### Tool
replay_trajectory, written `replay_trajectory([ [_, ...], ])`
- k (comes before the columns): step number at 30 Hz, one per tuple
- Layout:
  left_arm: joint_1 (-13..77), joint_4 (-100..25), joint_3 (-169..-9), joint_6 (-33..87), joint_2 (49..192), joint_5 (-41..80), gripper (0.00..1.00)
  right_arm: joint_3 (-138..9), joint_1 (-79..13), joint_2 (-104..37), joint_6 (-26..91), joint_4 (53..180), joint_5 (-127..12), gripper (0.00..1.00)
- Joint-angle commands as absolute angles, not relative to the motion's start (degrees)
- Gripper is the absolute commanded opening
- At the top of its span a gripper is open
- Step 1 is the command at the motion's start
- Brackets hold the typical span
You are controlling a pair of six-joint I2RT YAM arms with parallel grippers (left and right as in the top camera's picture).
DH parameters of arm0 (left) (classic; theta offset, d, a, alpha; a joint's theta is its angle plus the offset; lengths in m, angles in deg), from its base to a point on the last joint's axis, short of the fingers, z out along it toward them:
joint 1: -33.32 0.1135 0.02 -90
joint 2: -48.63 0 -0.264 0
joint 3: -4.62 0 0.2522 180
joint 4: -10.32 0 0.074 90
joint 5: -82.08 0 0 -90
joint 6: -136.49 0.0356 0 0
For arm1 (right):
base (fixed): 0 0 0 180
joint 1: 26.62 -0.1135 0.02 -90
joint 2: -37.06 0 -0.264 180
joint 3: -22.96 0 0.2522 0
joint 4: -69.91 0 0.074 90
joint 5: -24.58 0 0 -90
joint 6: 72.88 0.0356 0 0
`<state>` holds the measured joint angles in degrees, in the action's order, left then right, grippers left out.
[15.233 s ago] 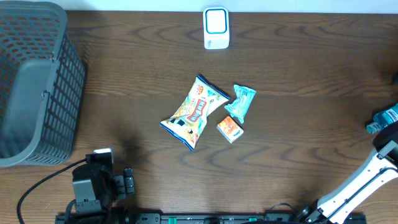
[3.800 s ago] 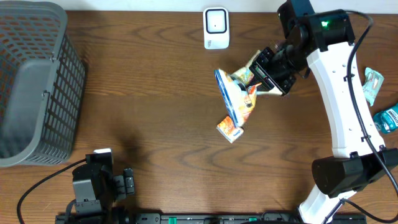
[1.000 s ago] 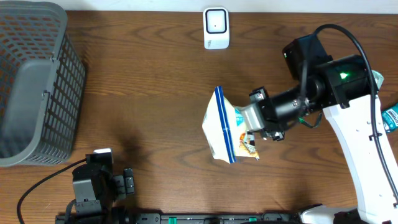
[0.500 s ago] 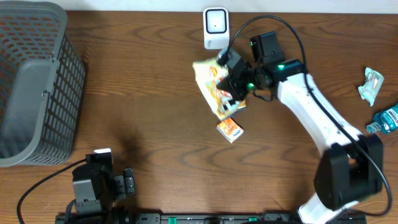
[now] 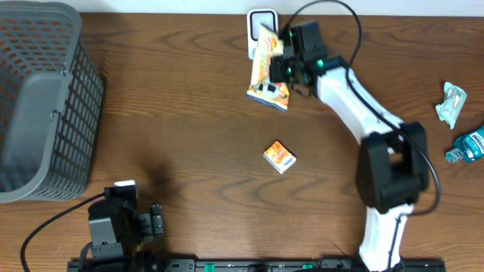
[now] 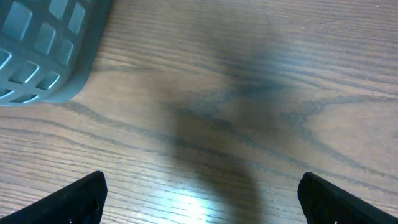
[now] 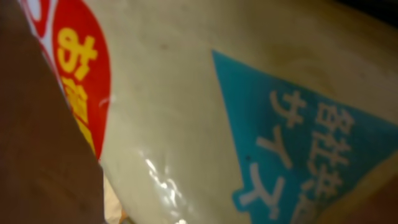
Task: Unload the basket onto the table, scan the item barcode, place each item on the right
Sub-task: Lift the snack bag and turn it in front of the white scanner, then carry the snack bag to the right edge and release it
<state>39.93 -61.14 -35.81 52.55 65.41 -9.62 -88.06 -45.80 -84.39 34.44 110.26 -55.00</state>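
I should use my right gripper to release the snack bag on the wood (image 5: 430, 95) beside the teal packet, on the same side as the scanner.
My right gripper (image 5: 285, 66) is shut on a snack bag (image 5: 268, 69), cream and orange with a blue edge. It holds the bag at the far edge of the table, right against the white scanner (image 5: 257, 18), which the bag partly hides. In the right wrist view the snack bag (image 7: 205, 124) fills the frame with its red and blue print, and my own fingers are hidden. My left gripper (image 6: 202, 202) stands wide open over bare wood at the near left, nothing between its fingers (image 6: 78, 198). No barcode can be made out.
A grey mesh basket (image 5: 41, 98) stands at the left, its corner (image 6: 43, 56) near my left gripper. A small orange box (image 5: 280, 157) lies mid-table. At the right edge lie a teal packet (image 5: 452, 102) and a blue bottle (image 5: 470, 142).
The right arm has swung the snack bag from mid-table up and away to the scanner at the far edge, turning it on the way. The left arm has not moved.
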Motion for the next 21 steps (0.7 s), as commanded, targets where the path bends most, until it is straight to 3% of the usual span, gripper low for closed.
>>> replay_trajectory([
  [1,39.8,-61.2,-35.8,53.1,65.4,-9.9,0.98,-100.0,-45.7,-89.6,39.7,112.9,-59.0,0.04],
  [9,39.8,-61.3,-35.8,53.1,65.4,-9.9,0.98,-123.2,-46.0,-104.7,46.4,124.4,-58.2,0.05],
  [21,39.8,-61.2,-35.8,53.1,65.4,-9.9,0.98,-127.7,-45.7,-107.7,50.5,129.6,-47.0,0.01],
])
